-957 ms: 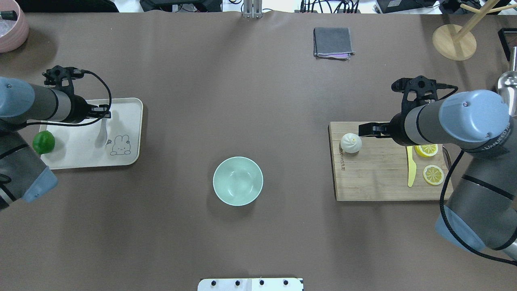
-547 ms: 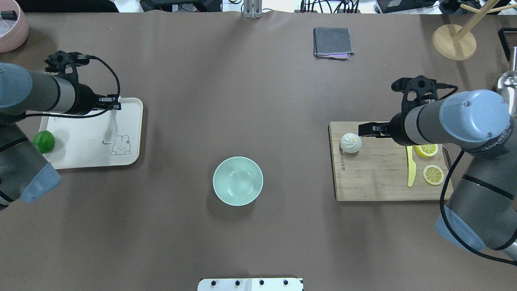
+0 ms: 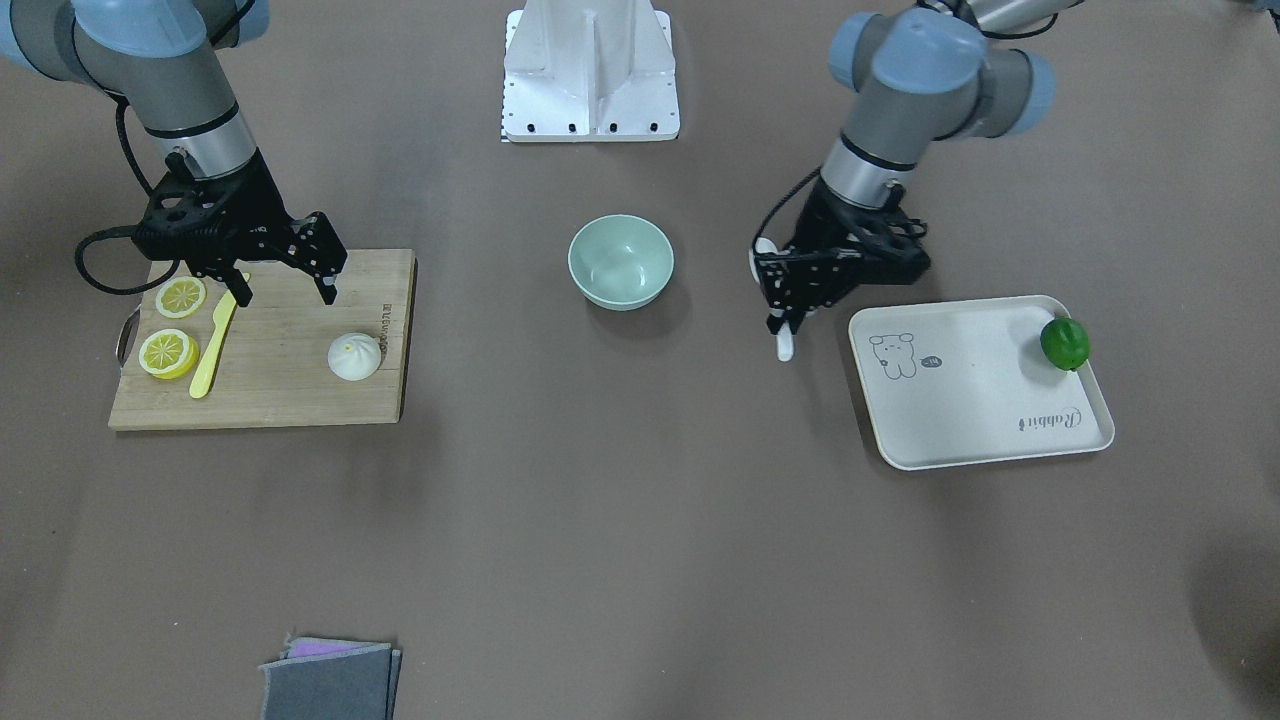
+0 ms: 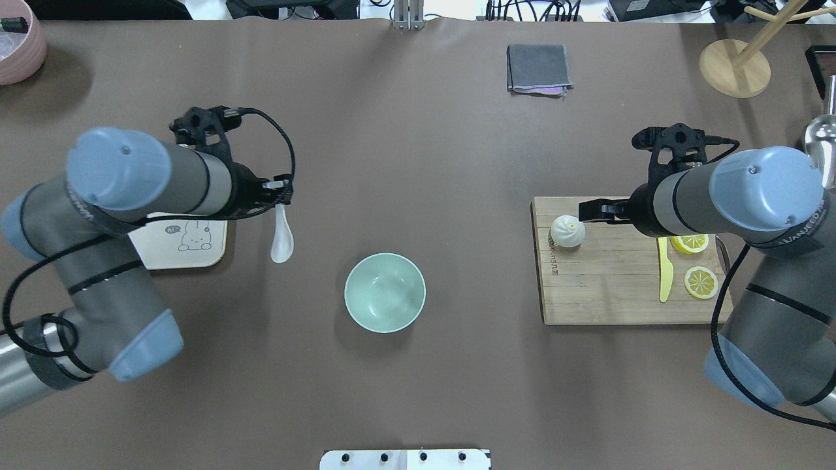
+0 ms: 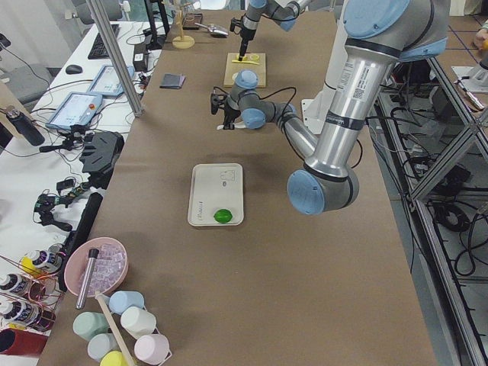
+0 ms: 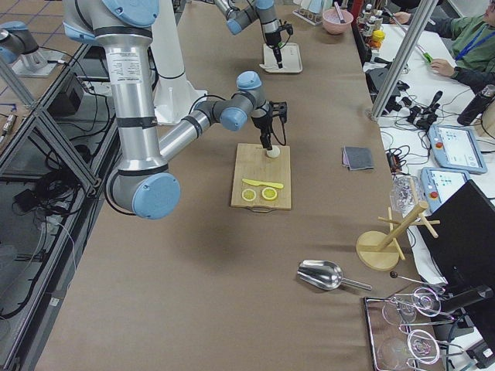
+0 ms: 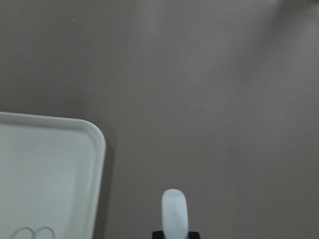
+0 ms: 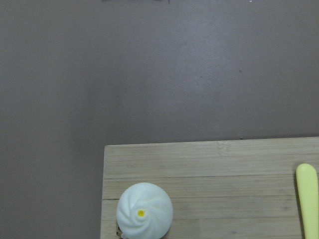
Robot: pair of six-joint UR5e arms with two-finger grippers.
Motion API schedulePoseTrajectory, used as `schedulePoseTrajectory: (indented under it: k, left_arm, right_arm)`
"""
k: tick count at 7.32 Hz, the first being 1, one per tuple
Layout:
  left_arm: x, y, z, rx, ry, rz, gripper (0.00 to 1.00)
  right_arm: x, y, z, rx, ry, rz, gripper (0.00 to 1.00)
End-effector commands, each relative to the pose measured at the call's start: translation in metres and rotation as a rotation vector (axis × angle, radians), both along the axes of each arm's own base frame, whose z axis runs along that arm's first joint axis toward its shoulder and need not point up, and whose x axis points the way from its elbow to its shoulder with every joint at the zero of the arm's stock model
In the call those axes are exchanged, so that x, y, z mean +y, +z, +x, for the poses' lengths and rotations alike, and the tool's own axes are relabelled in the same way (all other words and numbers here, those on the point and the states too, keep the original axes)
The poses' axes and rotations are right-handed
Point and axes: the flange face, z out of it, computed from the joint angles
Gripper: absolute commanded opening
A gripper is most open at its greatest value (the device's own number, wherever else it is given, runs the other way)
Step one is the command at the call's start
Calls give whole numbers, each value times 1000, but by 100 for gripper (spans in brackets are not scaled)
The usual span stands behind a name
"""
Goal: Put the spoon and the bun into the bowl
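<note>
The white spoon will be released from my left gripper in the bowl, where it is to lie across the rim (image 3: 639, 284) nearest the white tray.
My left gripper (image 4: 279, 196) is shut on the handle of the white spoon (image 4: 282, 238), which hangs above the table between the white tray (image 4: 176, 251) and the mint-green bowl (image 4: 385, 292). The spoon also shows in the front view (image 3: 787, 345) and the left wrist view (image 7: 174, 211). The bowl (image 3: 620, 262) is empty. The white bun (image 4: 567, 231) sits on the far-left corner of the cutting board (image 4: 607, 294). My right gripper (image 3: 285, 290) is open and raised over the board, just beside the bun (image 3: 354, 356); the bun shows low in the right wrist view (image 8: 144, 211).
A yellow-green knife (image 4: 664, 271) and two lemon slices (image 4: 700, 282) lie on the board's right part. A green lime (image 3: 1065, 343) sits on the tray (image 3: 980, 400). A grey cloth (image 4: 538, 68), a wooden stand (image 4: 735, 67) and a pink bowl (image 4: 16, 46) are at the far edge.
My left gripper has lifted the spoon off the tray and carried it right, toward the bowl. The right arm and the bun have not moved.
</note>
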Motion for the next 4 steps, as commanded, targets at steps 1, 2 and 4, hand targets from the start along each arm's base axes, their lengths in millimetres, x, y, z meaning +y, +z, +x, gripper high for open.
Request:
schedulePoseTrajectory:
  k: [1,2,4]
  left_arm:
    - [53,-59,72,-6,-27,-47,0]
    - [64,-63,82,-2,-30,-44,0]
    - [64,-63,82,-3,-34,-42,0]
  right_arm:
    - [1,0,-2,-1,-3,1,99]
    - [1,0,-2,-1,-6,0,99]
    - [1,0,-2,-1,-5,1,99]
